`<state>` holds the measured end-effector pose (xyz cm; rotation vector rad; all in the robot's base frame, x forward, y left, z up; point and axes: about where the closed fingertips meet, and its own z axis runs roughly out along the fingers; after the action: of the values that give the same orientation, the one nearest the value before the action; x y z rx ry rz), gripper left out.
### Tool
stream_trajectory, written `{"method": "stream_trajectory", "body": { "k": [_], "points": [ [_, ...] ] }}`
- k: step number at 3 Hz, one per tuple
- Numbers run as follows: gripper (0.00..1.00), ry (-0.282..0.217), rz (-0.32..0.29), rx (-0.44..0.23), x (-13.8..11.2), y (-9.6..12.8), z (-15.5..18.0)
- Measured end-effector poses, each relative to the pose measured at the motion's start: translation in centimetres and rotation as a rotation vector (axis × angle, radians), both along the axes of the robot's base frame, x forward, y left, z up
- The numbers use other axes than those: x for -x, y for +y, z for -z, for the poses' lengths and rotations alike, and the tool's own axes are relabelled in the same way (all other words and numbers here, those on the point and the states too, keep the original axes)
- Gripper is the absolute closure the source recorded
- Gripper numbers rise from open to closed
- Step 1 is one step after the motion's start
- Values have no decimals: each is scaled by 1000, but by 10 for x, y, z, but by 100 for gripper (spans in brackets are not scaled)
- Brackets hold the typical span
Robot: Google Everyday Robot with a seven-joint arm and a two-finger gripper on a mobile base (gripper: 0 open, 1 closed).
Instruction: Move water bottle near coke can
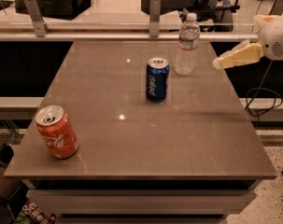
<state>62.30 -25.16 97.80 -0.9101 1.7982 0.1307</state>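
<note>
The robot's gripper will close on the middle of the water bottle (187,45), roughly halfway between the bottle's white cap and the tabletop.
The water bottle (187,44) is a clear ribbed bottle with a white cap. It stands upright near the far right edge of the grey table (136,125). The coke can (57,132) is red-orange with a silver top and stands at the near left corner, far from the bottle. My gripper (220,62) reaches in from the right edge, its pale fingers pointing left. It hangs above the table's right side, a short way right of the bottle and apart from it. It holds nothing.
A blue Pepsi can (157,79) stands upright left of and in front of the bottle. A metal rail with posts (154,13) runs behind the table. A black cable (262,99) hangs beside the right edge.
</note>
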Motion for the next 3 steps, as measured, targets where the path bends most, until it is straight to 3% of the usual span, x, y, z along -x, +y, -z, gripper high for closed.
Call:
{"method": "stream_trajectory", "body": {
  "k": [1, 3],
  "points": [
    [0, 11, 8, -102, -24, 2, 9],
    [0, 69, -9, -231, -66, 22, 14]
  ]
}}
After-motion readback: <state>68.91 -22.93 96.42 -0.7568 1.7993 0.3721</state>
